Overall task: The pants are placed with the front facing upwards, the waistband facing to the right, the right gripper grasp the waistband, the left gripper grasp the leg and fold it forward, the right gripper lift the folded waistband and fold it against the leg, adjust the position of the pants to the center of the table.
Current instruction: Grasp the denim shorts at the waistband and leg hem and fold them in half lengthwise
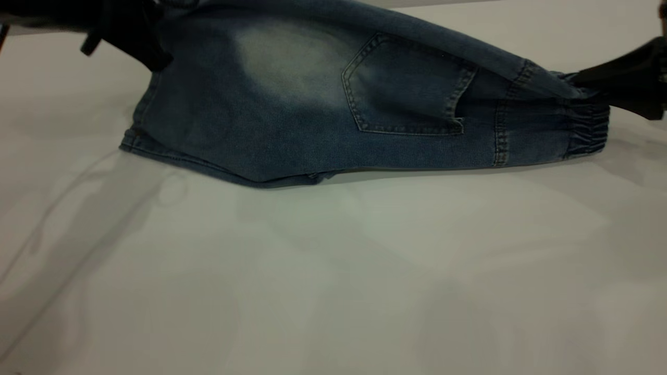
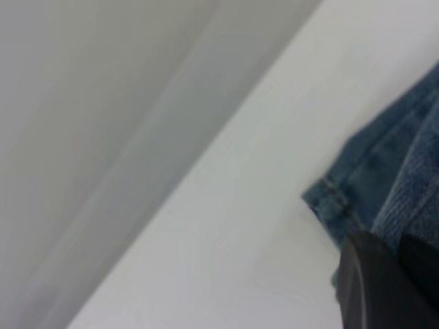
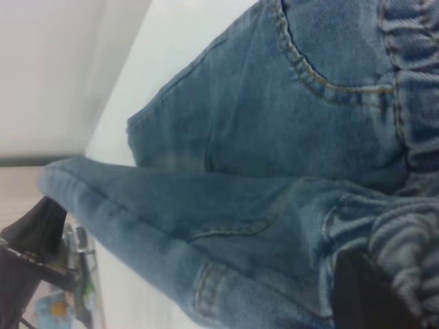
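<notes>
The right gripper needs to lay down the waistband's far side, its only hold, then take the waistband's near side (image 1: 586, 146) before folding the waistband onto the leg.
The blue denim pants (image 1: 292, 104) lie across the far part of the white table (image 1: 333, 271), with a square back pocket (image 1: 411, 88) facing me. Their upper layer is raised and stretched taut between both grippers. My left gripper (image 1: 153, 54) is at the far left, shut on the leg hem; the left wrist view shows denim (image 2: 384, 185) between its dark fingers (image 2: 367, 288). My right gripper (image 1: 591, 80) is at the right, shut on the puckered waistband (image 1: 586, 130). The right wrist view shows the ruffled waistband (image 3: 411, 233) against one dark finger (image 3: 367, 295).
Bare tabletop fills the whole near half. In the right wrist view the table's far edge (image 3: 113, 96) runs close behind the pants, and the left arm (image 3: 38, 236) shows beyond the leg end.
</notes>
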You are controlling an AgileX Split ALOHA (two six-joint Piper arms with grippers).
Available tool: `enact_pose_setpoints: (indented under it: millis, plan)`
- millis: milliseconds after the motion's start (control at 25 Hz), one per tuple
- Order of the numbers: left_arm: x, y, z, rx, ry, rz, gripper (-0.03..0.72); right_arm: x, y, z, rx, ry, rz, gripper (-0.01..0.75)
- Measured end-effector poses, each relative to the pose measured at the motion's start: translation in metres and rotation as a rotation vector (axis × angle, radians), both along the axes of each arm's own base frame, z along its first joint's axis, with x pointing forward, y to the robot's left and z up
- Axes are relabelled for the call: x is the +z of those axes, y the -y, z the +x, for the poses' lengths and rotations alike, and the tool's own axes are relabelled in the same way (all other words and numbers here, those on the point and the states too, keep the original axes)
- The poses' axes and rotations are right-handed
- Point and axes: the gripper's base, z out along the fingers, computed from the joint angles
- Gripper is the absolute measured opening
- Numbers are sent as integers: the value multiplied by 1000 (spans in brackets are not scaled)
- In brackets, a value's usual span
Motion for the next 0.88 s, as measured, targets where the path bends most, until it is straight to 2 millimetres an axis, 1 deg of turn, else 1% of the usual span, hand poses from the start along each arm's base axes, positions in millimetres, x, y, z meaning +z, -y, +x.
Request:
enact_pose_setpoints:
  millis: [80, 240, 320, 440, 560, 640, 720, 800, 880]
  plan:
    - [-5, -1, 0, 0, -15, 4, 61, 1, -5, 7, 8, -2, -22, 40]
    - [-5, -1, 0, 0, -17, 4, 61, 2, -13, 19, 30, 10, -68, 46]
    - [-8, -1, 0, 0, -23, 5, 61, 5, -16, 25, 30, 10, -63, 50]
    - [-10, 0, -2, -3, -49, 5, 61, 8, -16, 31, 25, 19, -58, 61]
    - [-13, 0, -3, -7, -82, 5, 68, 10, -16, 34, 26, 28, -61, 96]
    - [-13, 0, -4, -8, -87, 6, 81, 11, -15, 35, 25, 33, -62, 150]
    - [-13, 0, -4, -8, -85, 6, 104, 11, -15, 35, 23, 35, -63, 221]
    - [-13, 0, -4, -8, -85, 6, 140, 11, -15, 36, 29, 47, -72, 309]
    - [-13, 0, -4, -8, -85, 6, 192, 12, -14, 38, 33, 64, -82, 386]
